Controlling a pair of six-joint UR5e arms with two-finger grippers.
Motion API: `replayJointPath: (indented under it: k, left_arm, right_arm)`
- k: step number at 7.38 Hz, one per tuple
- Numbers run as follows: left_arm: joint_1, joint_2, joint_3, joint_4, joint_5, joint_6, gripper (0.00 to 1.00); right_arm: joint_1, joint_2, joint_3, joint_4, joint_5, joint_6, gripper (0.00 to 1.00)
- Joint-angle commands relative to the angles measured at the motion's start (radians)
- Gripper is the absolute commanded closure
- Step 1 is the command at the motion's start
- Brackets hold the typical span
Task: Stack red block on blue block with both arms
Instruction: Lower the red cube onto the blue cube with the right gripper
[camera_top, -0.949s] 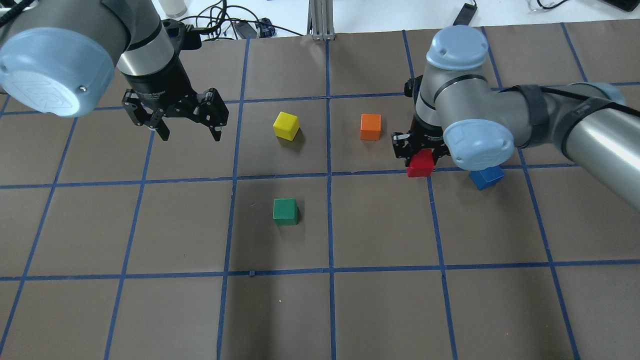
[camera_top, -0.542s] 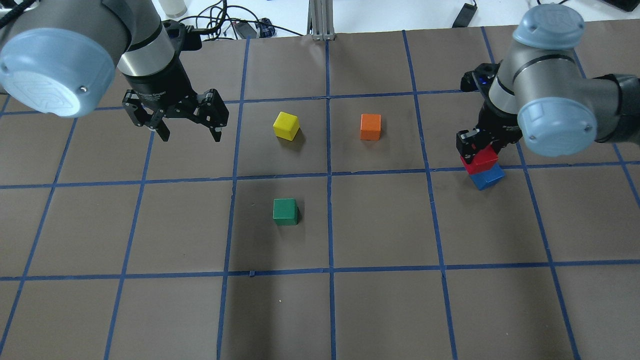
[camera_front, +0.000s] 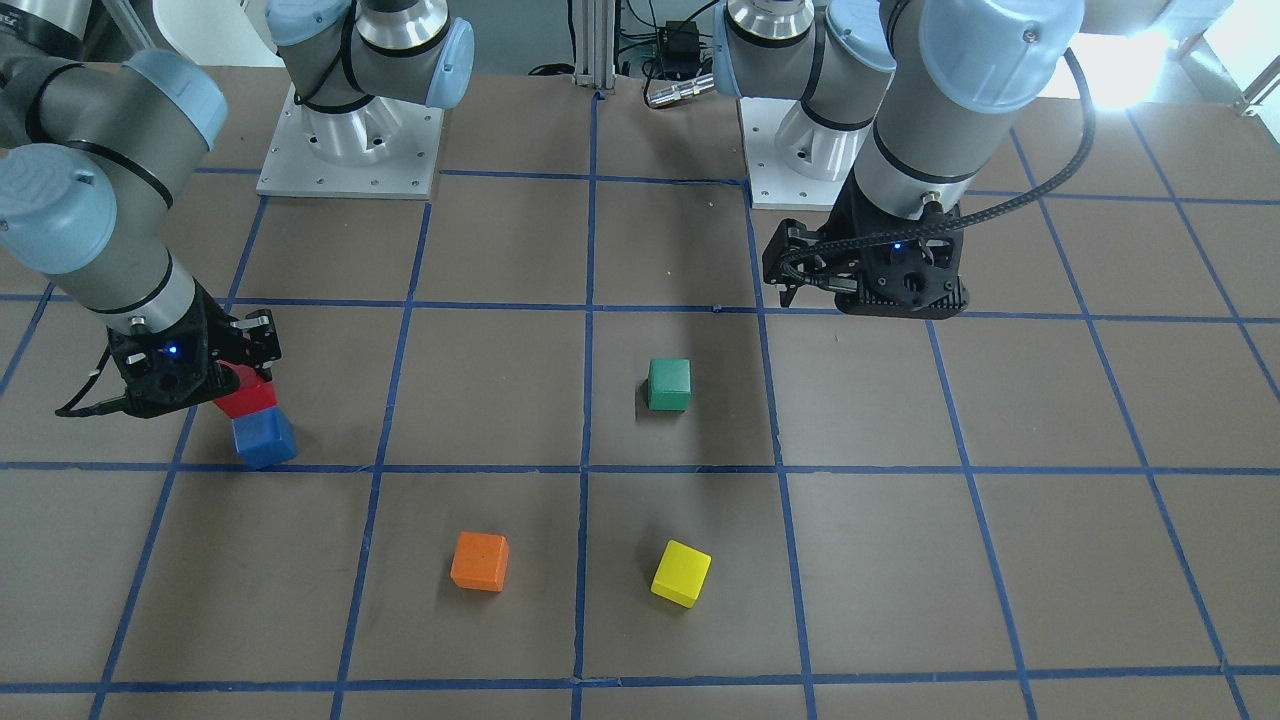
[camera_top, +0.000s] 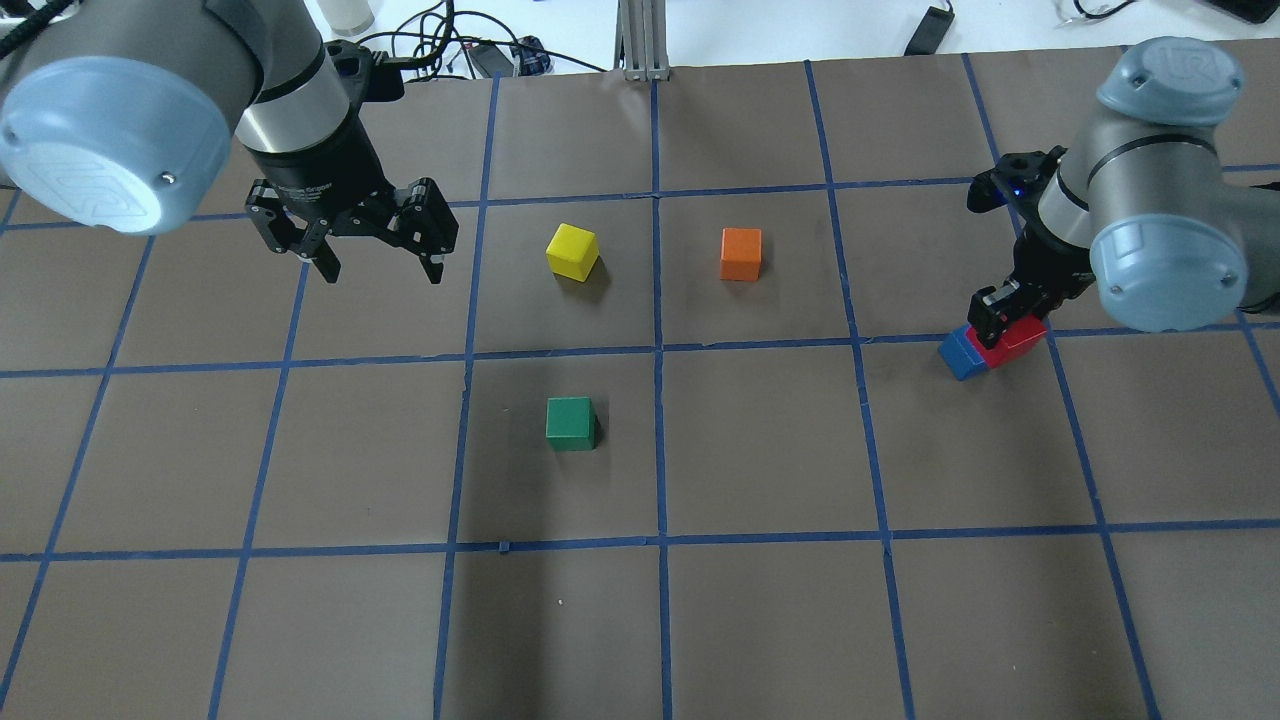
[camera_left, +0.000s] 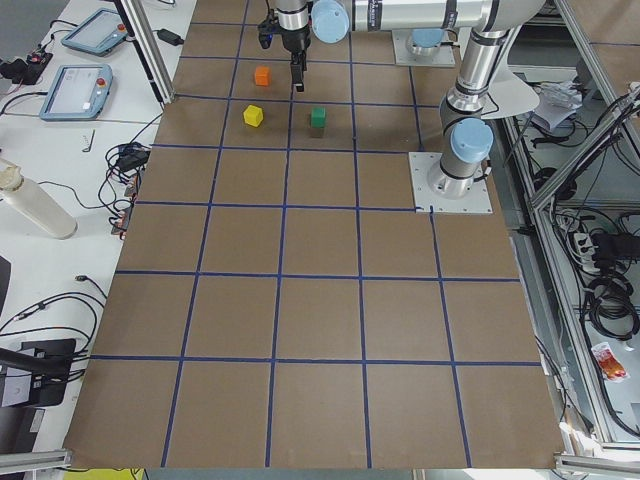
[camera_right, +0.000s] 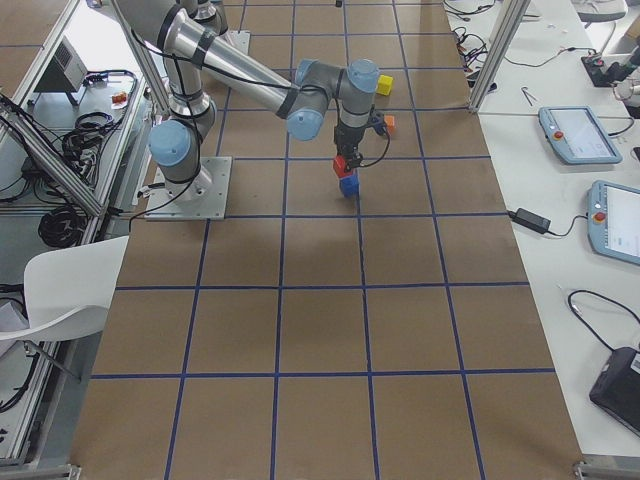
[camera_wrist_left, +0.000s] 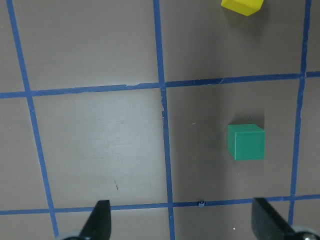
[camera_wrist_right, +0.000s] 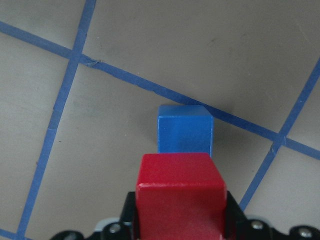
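Observation:
My right gripper has the red block. It will release it on top of the blue block (camera_front: 246, 420) (camera_wrist_right: 185, 135) by the blue tape line.
My right gripper (camera_top: 1008, 318) is shut on the red block (camera_top: 1018, 342). It holds the block right over the blue block (camera_top: 958, 356), which sits on the mat by a blue tape line. In the front-facing view the red block (camera_front: 247, 392) overlaps the top of the blue block (camera_front: 264, 438); I cannot tell whether they touch. The right wrist view shows the red block (camera_wrist_right: 180, 195) between the fingers, with the blue block (camera_wrist_right: 184, 129) just beyond it. My left gripper (camera_top: 380, 268) is open and empty, hovering at the far left.
A yellow block (camera_top: 572, 250), an orange block (camera_top: 741, 253) and a green block (camera_top: 570, 422) lie apart on the brown mat around its middle. The green block (camera_wrist_left: 245, 141) also shows in the left wrist view. Cables and a metal post stand at the far edge.
My right gripper has carried the red block to the right, from the blue block's left side to over it. The left arm has not moved.

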Motion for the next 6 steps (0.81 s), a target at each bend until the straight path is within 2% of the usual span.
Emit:
replayJointPath:
  k: [1,3,6]
  left_arm:
    - [0.0,0.002,0.0,-0.001,0.001,0.0,0.0]
    - [0.0,-0.003,0.0,-0.001,0.001,0.0,0.0]
    - [0.0,-0.004,0.0,-0.001,-0.001,-0.003,0.0]
  right_arm:
    - [-0.004,0.021,0.009,-0.046,0.008,-0.004,0.88]
    - [-0.004,0.056,0.01,-0.12,0.005,0.036,0.88]
    - [-0.004,0.054,0.034,-0.119,0.009,0.088,0.86]
